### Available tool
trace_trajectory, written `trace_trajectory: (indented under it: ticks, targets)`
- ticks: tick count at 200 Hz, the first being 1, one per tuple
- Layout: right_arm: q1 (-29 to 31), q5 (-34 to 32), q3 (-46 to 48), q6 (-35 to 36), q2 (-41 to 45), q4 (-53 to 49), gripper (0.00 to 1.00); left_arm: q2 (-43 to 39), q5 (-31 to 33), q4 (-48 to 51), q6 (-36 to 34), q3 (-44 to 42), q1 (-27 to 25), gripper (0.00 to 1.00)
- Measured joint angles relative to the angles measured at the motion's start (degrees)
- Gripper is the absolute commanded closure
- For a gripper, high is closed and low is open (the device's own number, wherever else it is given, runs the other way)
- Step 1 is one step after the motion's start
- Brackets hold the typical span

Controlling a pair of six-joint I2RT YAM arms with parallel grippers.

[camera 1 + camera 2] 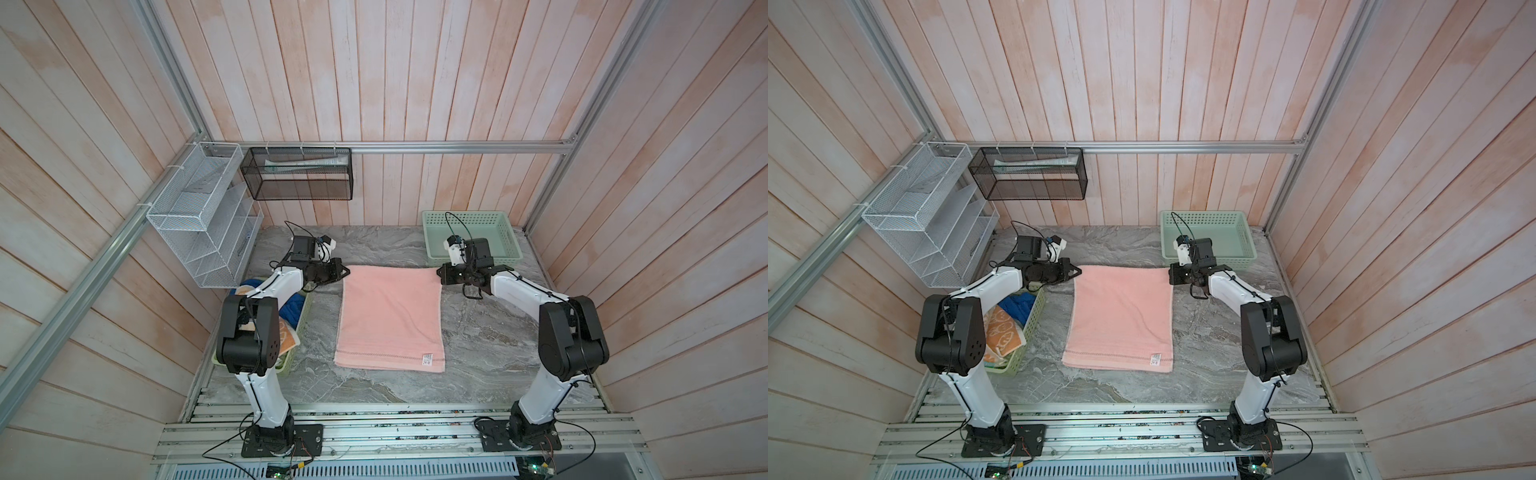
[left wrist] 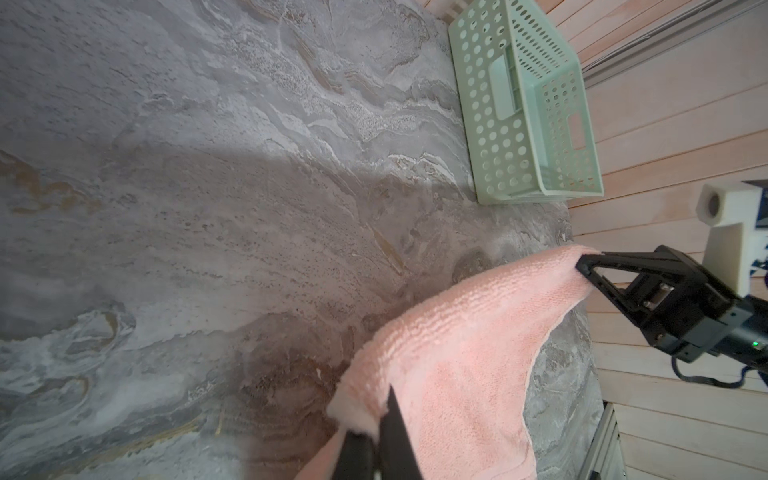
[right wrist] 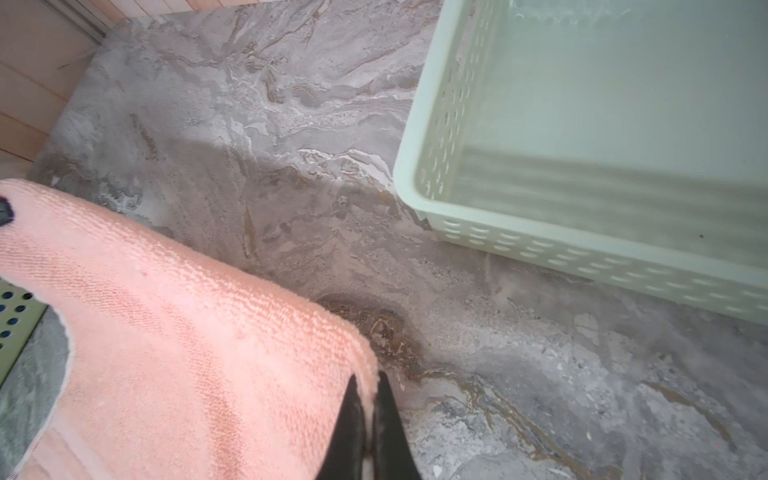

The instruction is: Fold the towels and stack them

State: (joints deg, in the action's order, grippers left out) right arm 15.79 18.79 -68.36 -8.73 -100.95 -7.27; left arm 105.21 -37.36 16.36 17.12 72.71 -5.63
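My left gripper should release the pink towel's corner on the towel's near part, at the end of that part opposite [image 1: 340, 352] the white label. The pink towel now hangs between my two grippers.
A pink towel [image 1: 390, 316] [image 1: 1121, 320] lies spread on the marble table in both top views, its far edge lifted. My left gripper [image 1: 347, 272] [image 1: 1079, 272] [image 2: 380, 409] is shut on the towel's far left corner. My right gripper [image 1: 439, 274] [image 1: 1171, 275] [image 3: 365, 384] is shut on the far right corner; the pink towel [image 2: 457, 353] [image 3: 166, 332] hangs between the two. A blue towel [image 1: 1019, 305] and an orange patterned towel [image 1: 1000, 332] lie in the left basket, partly hidden by my left arm.
A pale green basket [image 1: 432, 232] [image 1: 1246, 232] [image 2: 519, 116] [image 3: 540, 257] stands empty at the far right of the table. The other green basket [image 1: 1027, 332] sits at the left edge. White and black wire racks [image 1: 199, 216] [image 1: 297, 174] hang on the back left wall.
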Motion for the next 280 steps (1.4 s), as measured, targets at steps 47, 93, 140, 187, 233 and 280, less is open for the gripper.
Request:
trace_trajectory:
  ticks: [47, 93, 140, 187, 233, 280]
  targets:
    - [0.0, 3.8, 6.1, -0.7, 7.9, -0.2, 1.00, -8.1, -1.2, -3.4, 0.8, -9.0, 0.0, 1.00]
    - [1.7, 5.6, 16.9, -3.3, 16.9, 0.3, 1.00, -16.6, -0.9, -6.5, 2.5, -22.3, -1.8, 1.00]
    - [4.8, 6.4, 26.9, -6.3, 19.1, 1.3, 1.00, -20.7, 0.3, -8.7, 4.9, -33.3, -3.1, 1.00]
    - [5.4, 6.2, 27.5, -6.9, 24.1, -1.0, 1.00, -24.5, 2.1, -6.6, 4.7, -33.9, -3.3, 1.00]
    - [5.4, 6.4, 27.2, -6.9, 28.7, -3.6, 1.00, -31.3, 5.7, -2.1, 4.5, -32.9, -3.9, 0.94]
    - [8.3, 8.6, 34.1, -10.2, 31.0, -4.4, 0.70, -38.9, 10.8, 0.8, 5.5, -37.4, -4.6, 0.62]
